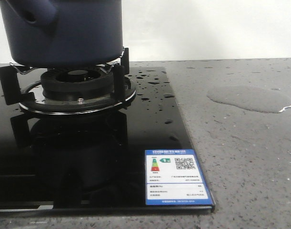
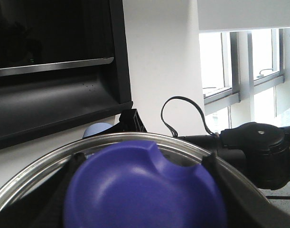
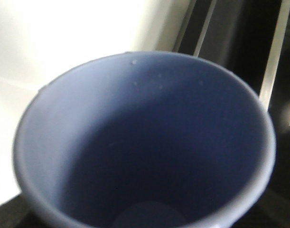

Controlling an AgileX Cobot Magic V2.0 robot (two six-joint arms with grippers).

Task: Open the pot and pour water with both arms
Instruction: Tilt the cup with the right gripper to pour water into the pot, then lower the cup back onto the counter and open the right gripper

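I should set the light blue cup, which is now held in the air, at the near edge of the puddle on the counter (image 1: 266, 113) with my right gripper.
The dark navy pot (image 1: 64, 29) stands on the gas burner (image 1: 78, 88) at the far left, its stubby handle (image 1: 33, 12) facing me and its top out of view. My left gripper (image 2: 145, 190) is shut on the blue knob (image 2: 135, 185) of the steel-rimmed lid (image 2: 45, 159), a dark finger on each side. My right gripper (image 2: 131, 121) holds a light blue cup (image 3: 145, 142) in the air; its fingertips are blurred at the bottom corners of the right wrist view. The cup holds only a few droplets (image 3: 159, 80). Water lies as droplets (image 1: 152, 82) on the hob and a puddle (image 1: 250, 98) on the counter.
The black glass hob (image 1: 88, 157) covers the left half, with a blue energy label (image 1: 176, 176) at its front right corner. Grey stone counter (image 1: 250, 167) lies to the right. The right arm (image 2: 258, 147) and its cable (image 2: 182, 114) pass close behind the lid.
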